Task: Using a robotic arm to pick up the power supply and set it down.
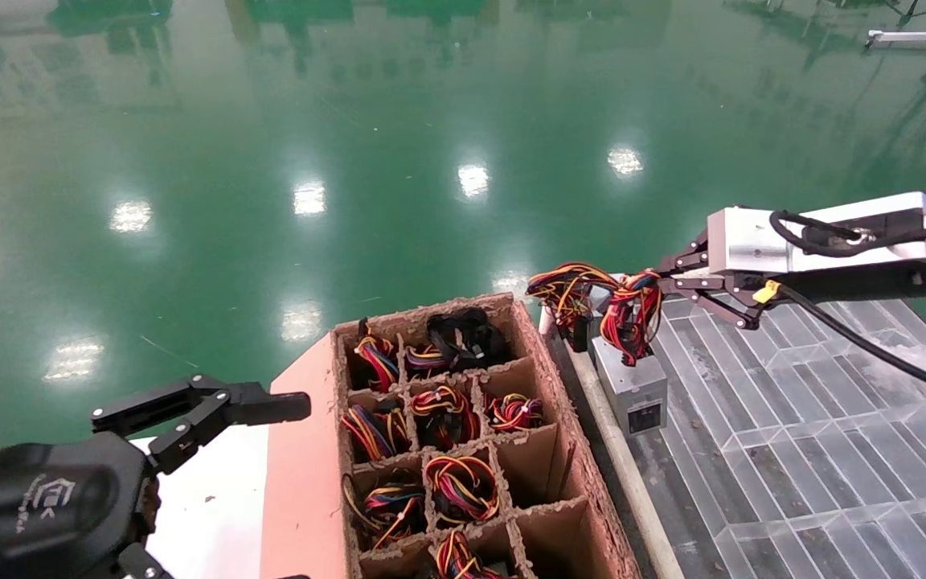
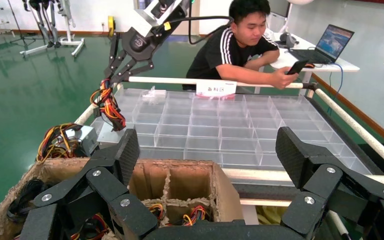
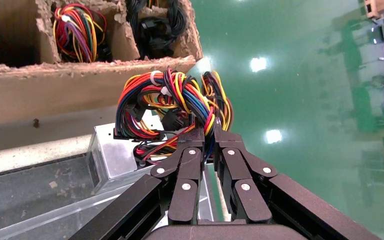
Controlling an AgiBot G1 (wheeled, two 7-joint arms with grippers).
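Observation:
My right gripper is to put the power supply down on the clear tray (image 1: 645, 430) (image 3: 104, 179) beside the white rail, next to the second grey box.
The power supply (image 1: 633, 392) is a small silver-grey box with a black socket panel, at the far left corner of the clear tray. Its red, blue and orange wire bundle (image 1: 632, 318) rises from the top. The silver-white robotic arm (image 1: 801, 237) reaches in from the right, and my right gripper (image 1: 656, 283) is shut on that bundle. The right wrist view shows the gripper (image 3: 205, 131) pinching the wires (image 3: 170, 100) beside the metal box (image 3: 112, 155). I cannot tell whether the box rests on the tray. My black left gripper (image 2: 208, 150) hangs open and idle over the cardboard box.
A cardboard box (image 1: 571, 450) with divider cells holds several wire bundles. Right of it lies a clear partitioned tray (image 1: 801, 418) edged by a white rail (image 1: 620, 458). A second grey box with orange-yellow wires (image 2: 60, 142) sits by the tray corner. A person (image 2: 240, 45) sits beyond the tray.

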